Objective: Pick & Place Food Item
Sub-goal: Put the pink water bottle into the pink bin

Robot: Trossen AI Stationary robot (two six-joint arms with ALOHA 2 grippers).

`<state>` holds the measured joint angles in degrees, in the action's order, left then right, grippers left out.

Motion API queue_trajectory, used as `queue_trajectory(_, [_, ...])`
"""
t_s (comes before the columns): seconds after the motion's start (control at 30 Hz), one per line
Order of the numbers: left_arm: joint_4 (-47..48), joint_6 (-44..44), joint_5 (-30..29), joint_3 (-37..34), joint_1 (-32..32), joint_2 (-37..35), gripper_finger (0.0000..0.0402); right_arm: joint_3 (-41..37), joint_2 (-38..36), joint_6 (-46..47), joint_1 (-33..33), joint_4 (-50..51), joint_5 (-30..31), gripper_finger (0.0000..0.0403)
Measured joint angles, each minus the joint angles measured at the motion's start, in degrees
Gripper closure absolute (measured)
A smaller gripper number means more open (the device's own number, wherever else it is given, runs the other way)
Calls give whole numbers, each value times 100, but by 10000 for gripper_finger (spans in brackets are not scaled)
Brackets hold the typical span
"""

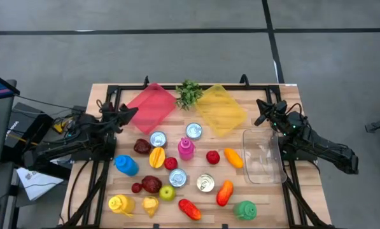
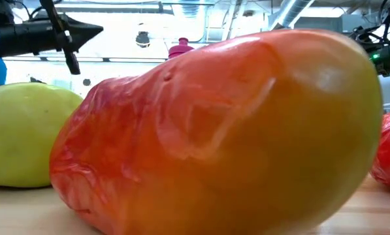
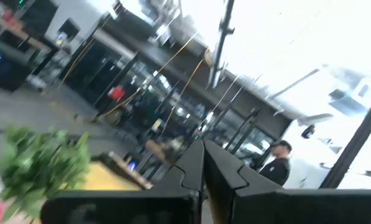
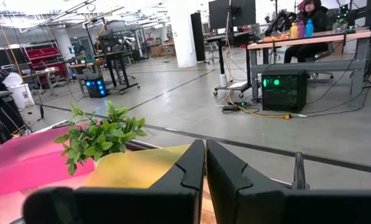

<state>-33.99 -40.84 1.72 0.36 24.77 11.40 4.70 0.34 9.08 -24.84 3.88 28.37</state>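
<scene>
The pink bottle's cap [image 1: 183, 143] is near the cans in the middle of the table. My left gripper needs to go there next and close on it.
Many toy food items lie on the wooden table [image 1: 113, 89]: an orange-red mango [image 1: 224, 192], which fills the low view [image 2: 214, 130], a green apple [image 1: 167, 192], a red pepper [image 1: 190, 209], cans, bottles and fruit. My left gripper [image 1: 133, 111] is shut and empty above the table's left side, near the pink tray [image 1: 153, 107]. My right gripper [image 1: 261, 113] is shut and empty above the right side, near the yellow tray [image 1: 220, 109]. Each wrist view shows its own closed fingers, the left [image 3: 202, 171] and the right [image 4: 205, 168].
A leafy green bunch [image 1: 188, 93] lies between the pink and yellow trays at the back. A clear plastic container [image 1: 263, 156] stands at the right. A green bottle [image 1: 245, 209] and a yellow bottle [image 1: 121, 204] stand near the front edge. People show in the room beyond.
</scene>
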Motion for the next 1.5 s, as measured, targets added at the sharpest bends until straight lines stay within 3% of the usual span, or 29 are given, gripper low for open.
queue_trajectory(0.2, [-971,-683,1,4,-1,4,402,0,0,10,0,0,-1,390])
queue_trajectory(0.37, [-688,-911,172,615,-131,196,402,0,0,533,0,0,-2,390])
queue_trajectory(0.5, [429,-582,299,1663,-438,784,402,1,0,933,2,0,-3,390])
queue_trajectory(0.8, [4174,992,386,5150,-1553,3109,402,1,0,1259,2,2,-3,390])
queue_trajectory(0.97, [4938,2208,409,6449,-2021,4359,401,0,0,1257,1,2,-3,390])
queue_trajectory(1.13, [4669,3260,435,6754,-2287,4989,388,1,0,1250,0,2,-3,390])
queue_trajectory(1.23, [4639,3340,437,6752,-2271,5216,362,1,0,1241,2,4,-3,390])
queue_trajectory(1.5, [4659,3974,472,6741,-2312,5795,228,0,0,1241,2,20,-1,390])
